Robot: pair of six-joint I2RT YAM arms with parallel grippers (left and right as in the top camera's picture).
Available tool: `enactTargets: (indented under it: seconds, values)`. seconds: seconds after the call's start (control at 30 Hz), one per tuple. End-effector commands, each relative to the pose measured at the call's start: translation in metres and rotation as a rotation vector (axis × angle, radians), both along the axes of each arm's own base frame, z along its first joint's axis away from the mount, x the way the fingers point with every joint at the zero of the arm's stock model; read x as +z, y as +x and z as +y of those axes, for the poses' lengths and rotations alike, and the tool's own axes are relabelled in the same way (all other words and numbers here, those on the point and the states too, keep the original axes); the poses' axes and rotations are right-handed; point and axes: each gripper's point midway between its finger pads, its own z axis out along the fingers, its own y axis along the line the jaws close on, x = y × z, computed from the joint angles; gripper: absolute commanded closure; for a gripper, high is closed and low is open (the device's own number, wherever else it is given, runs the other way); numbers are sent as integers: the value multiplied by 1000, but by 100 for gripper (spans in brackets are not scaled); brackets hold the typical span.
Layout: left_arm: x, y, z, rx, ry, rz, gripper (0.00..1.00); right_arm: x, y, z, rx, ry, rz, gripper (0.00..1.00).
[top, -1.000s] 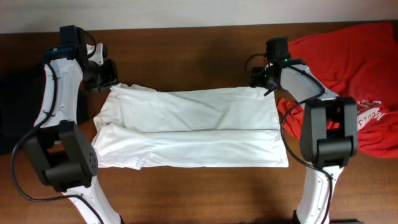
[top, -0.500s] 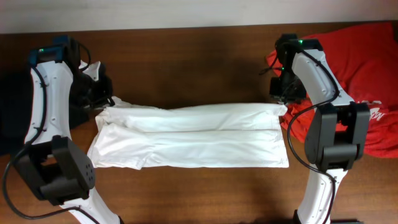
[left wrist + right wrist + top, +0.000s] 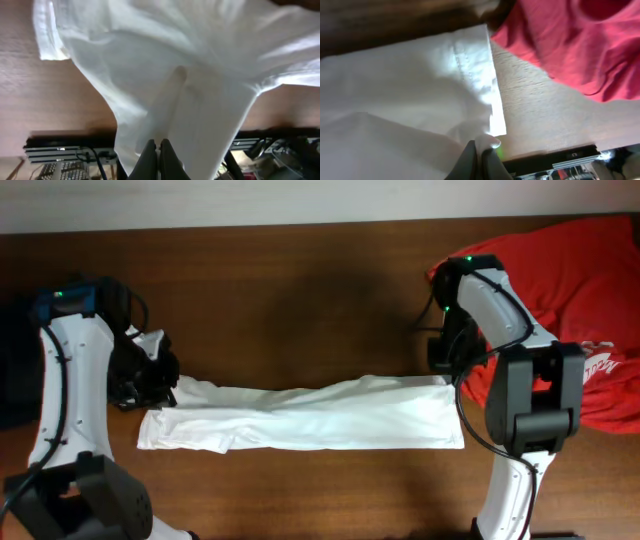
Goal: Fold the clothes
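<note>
The robot's left gripper will put the pinched fabric, now hanging down from its jaws, down on the white T-shirt's end (image 3: pixel 191 408) nearest the dark garment.
The clothes, a white T-shirt (image 3: pixel 300 418), lie as a long narrow band across the table's front half. Its far long edge is lifted and drawn toward the near edge. My left gripper (image 3: pixel 160 385) is shut on the shirt's left end; in the left wrist view the white fabric (image 3: pixel 175 90) hangs down from the pinched jaws (image 3: pixel 160 146). My right gripper (image 3: pixel 447 370) is shut on the shirt's right end, and the right wrist view shows a fold of the hem (image 3: pixel 475 75) caught between its jaws (image 3: pixel 481 144).
A red shirt (image 3: pixel 570 290) with white print lies at the right, touching the right arm; its red fabric (image 3: pixel 570 45) sits just past the white hem. A dark garment (image 3: pixel 15 370) lies at the far left edge. The wooden table (image 3: pixel 300 290) shows behind the shirt.
Both grippers came toward the near edge, dragging the shirt's far edge over itself; the shirt went from a wide spread to a narrow band. The right gripper shut on the hem.
</note>
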Motion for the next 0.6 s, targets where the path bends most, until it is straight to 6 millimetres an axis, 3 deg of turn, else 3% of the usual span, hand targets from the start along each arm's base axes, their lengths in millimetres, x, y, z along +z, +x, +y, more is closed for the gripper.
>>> enactTargets:
  seconds: [0.0,0.1,0.17,0.2,0.27,0.47,0.57]
  values:
    - [-12,-14,0,13,-2,61,100,3,-7,-12,28,-62,12,93]
    - [-16,-12,1,18,1,53,100,6,-12,-15,35,-77,35,91]
    - [-22,12,5,20,20,-47,100,5,-11,-14,35,-77,27,91]
    - [-26,46,11,20,45,-187,100,5,-11,-14,35,-76,28,90]
    - [-33,73,12,17,64,-294,100,5,-12,-14,36,-76,33,90]
    - [-101,78,-5,-37,64,-350,95,-10,-26,-15,38,-79,72,88]
    - [-122,75,17,-40,194,-355,95,-9,-27,-17,43,-90,79,87]
